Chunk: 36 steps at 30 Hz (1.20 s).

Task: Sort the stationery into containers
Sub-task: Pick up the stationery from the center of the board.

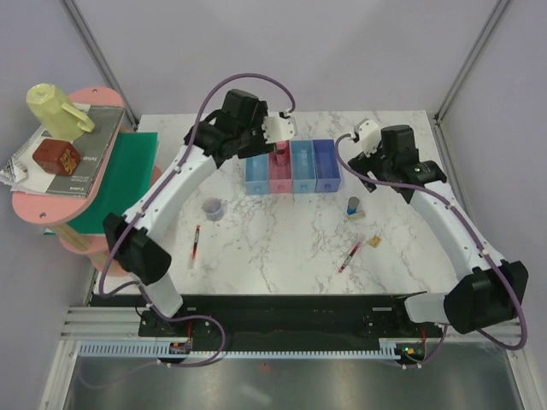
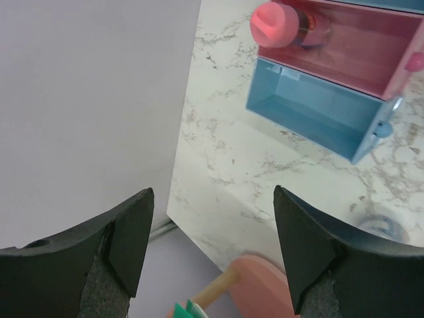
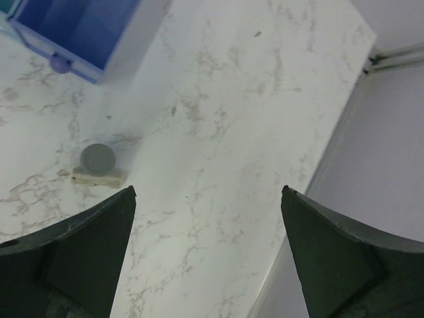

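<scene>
I will bring my right gripper to close on the dark top (image 1: pixel 354 202) (image 3: pixel 98 159) of the blue piece that is standing near the violet-blue bin.
Four joined bins stand at the table's back: blue (image 1: pixel 256 176), pink (image 1: pixel 280 175), light blue (image 1: pixel 302 171), violet-blue (image 1: pixel 326 170). The pink glue stick (image 1: pixel 279 157) stands in the pink bin; the left wrist view shows its cap (image 2: pixel 275 23) and the blue bin (image 2: pixel 311 112) beside it. My left gripper (image 1: pixel 279 128) (image 2: pixel 212 245) is open and empty above the left end of the bins. My right gripper (image 1: pixel 366 131) (image 3: pixel 209 252) is open and empty at the back right. On the table lie two red pens (image 1: pixel 196 243) (image 1: pixel 349 256), the roll (image 1: pixel 212 207), the tan block (image 1: pixel 375 245) and the blue dark-topped piece (image 1: pixel 353 207) (image 3: pixel 99 162).
A pink shelf stand (image 1: pixel 94 184) left of the table holds books (image 1: pixel 81 154), a yellow-green jug (image 1: pixel 53 109) and a green sheet (image 1: pixel 120 179). Its pink edge (image 2: pixel 258 278) shows between my left fingers. The violet-blue bin (image 3: pixel 73 26) shows in the right wrist view. Walls enclose the table's back and sides.
</scene>
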Each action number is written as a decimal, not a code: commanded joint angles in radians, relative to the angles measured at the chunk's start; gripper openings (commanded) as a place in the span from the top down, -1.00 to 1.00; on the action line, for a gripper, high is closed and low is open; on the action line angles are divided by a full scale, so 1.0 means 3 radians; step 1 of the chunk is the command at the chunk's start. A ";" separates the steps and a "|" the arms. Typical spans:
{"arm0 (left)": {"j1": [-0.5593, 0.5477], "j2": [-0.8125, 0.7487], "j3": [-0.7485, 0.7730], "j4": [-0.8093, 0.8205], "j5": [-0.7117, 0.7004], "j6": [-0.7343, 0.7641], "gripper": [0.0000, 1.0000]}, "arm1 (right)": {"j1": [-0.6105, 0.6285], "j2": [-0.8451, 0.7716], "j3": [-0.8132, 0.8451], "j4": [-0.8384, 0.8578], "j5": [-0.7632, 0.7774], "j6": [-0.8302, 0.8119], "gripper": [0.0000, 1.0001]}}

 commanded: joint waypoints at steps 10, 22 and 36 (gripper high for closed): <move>-0.0041 -0.1557 -0.1379 -0.0455 0.0285 -0.0778 -0.62 | -0.0053 0.0702 0.0192 -0.0659 -0.1240 -0.0119 -0.83; -0.0041 -0.1798 -0.1471 -0.0767 0.0352 -0.0865 -0.62 | -0.0115 0.1305 0.0402 -0.0669 -0.1424 -0.0084 -0.65; -0.0041 -0.1813 -0.1430 -0.0879 0.0454 -0.0936 -0.63 | -0.0161 0.1653 0.0545 -0.0526 -0.1306 -0.0058 -0.41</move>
